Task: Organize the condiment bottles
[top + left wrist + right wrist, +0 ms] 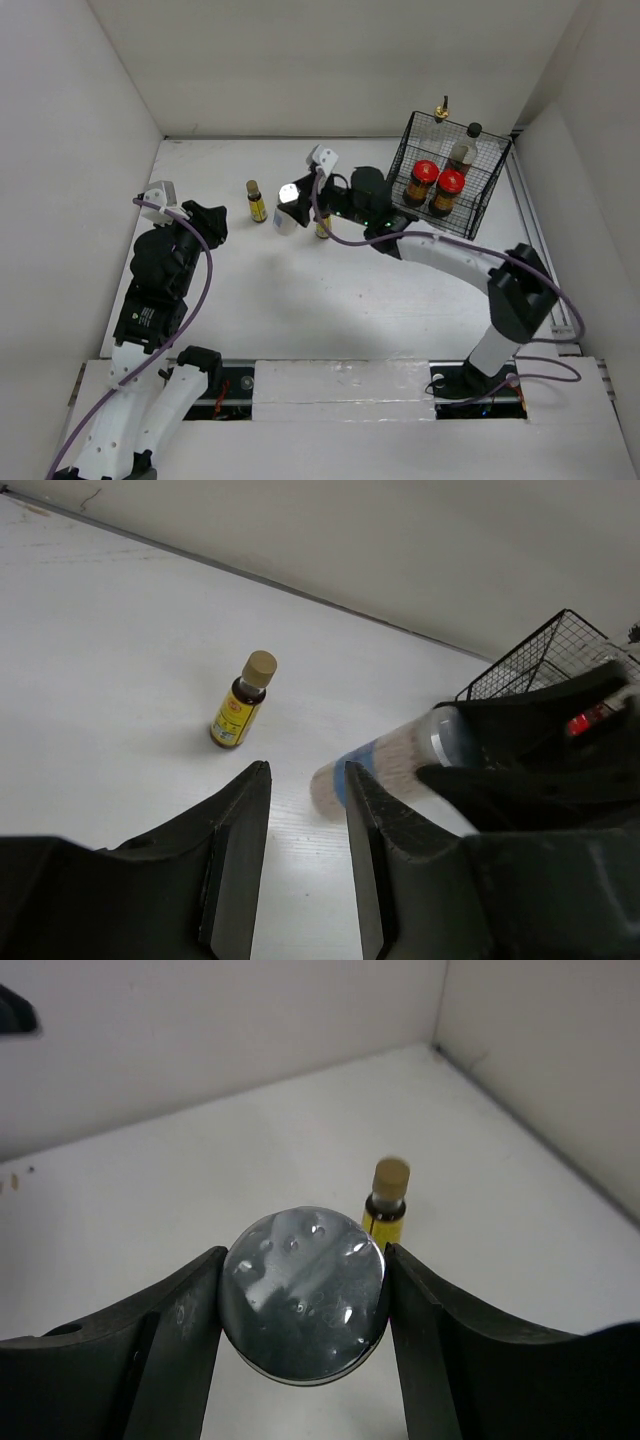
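Observation:
Next, my right gripper lets go of the silver-lidded white jar in the black wire rack's front corner (395, 202), next to the red-lidded jars.
My right gripper (291, 200) is shut on the lid of the silver-lidded white jar (287, 210). The lid fills the gap between its fingers in the right wrist view (305, 1305). The jar is tilted in the left wrist view (385, 765). A yellow-labelled brown-capped bottle (256, 201) stands upright to its left and also shows in both wrist views (243, 700) (387, 1205). The second such bottle (322, 229) is half hidden by the right gripper. My left gripper (208, 218) is open and empty (305, 770). Two red-lidded jars (436, 186), the black-capped bottle (463, 150) and the gold-capped bottle (441, 112) sit in the rack.
The black wire rack (490, 190) stands at the back right against the wall, and its corner shows in the left wrist view (540, 660). White walls enclose the table on three sides. The right arm (450, 255) stretches across the table's middle right.

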### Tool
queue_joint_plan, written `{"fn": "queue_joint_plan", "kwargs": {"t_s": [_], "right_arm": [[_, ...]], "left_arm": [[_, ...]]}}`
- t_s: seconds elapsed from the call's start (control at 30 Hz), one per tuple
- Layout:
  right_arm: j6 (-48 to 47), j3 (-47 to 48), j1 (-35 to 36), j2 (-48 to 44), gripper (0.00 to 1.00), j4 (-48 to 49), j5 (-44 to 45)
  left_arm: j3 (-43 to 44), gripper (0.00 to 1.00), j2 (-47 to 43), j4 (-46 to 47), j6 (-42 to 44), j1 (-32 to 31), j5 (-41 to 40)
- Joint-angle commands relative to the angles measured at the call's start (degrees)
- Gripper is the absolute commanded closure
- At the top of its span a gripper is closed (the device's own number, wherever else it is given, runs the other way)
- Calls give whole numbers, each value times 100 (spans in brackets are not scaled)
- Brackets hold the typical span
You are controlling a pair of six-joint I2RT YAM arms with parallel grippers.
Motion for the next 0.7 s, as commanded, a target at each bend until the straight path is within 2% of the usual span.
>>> {"fn": "queue_joint_plan", "kwargs": {"t_s": [0.0,0.13,0.33,0.5,0.67], "right_arm": [[62,-107,-29,-1088,55,1174,6],[-158,-590,-380,-2056,55,824,594],[-211,-1179,-1593,-3207,57,199,1359],[-35,-1444,-2375,-3411,57,-22,1571],[132,-1444,-2990,-3122,57,-22,1255]], "left_arm": [[-41,69,-25,234,77,20,57],[-41,69,-86,234,77,20,67],[-41,69,-86,234,77,20,128],[-41,69,-86,234,77,20,189],[-41,69,-86,234,77,20,189]]}}
